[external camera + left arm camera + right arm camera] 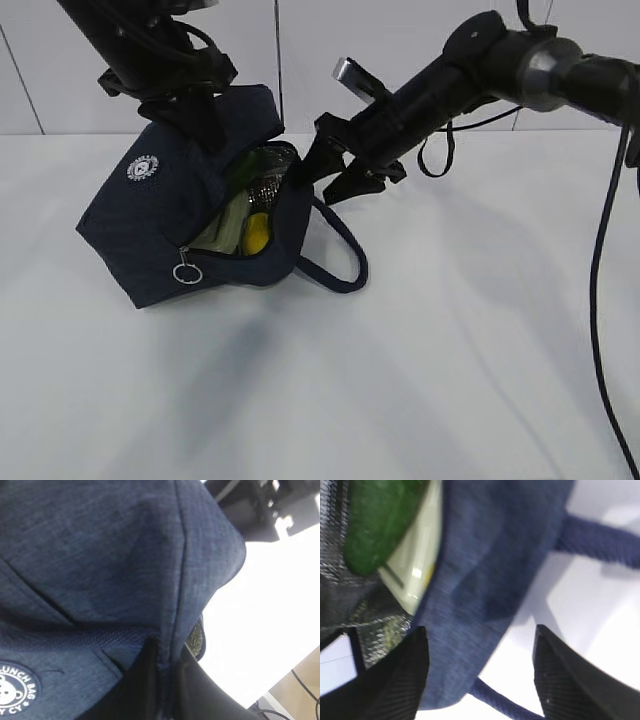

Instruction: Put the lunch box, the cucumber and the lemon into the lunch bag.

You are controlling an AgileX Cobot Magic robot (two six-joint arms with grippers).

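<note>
I can see the lunch bag lying tilted with its opening gaping, so I should pinch the bag's free side (292, 222) with my right gripper and help my left gripper stand the bag up.
The navy lunch bag (150, 215) lies tilted on the white table with its zipped top gaping toward the right. Inside it I see the pale green lunch box (222, 232), the yellow lemon (257, 233) and the dark green cucumber (240, 166). My left gripper (167, 655) is shut on a fold of the lunch bag (100, 555), holding its top flap up. My right gripper (335, 178) hovers open at the bag's mouth. In its wrist view the right gripper (480, 647) straddles the bag's wall (485, 580), with the cucumber (375, 525) and lunch box (420, 565) beyond.
A loop handle (340, 262) of the bag trails on the table to its right. The zipper's ring pull (185, 273) hangs at the front edge. A round white logo (143, 167) marks the bag's side. Black cables (600, 300) hang at the right.
</note>
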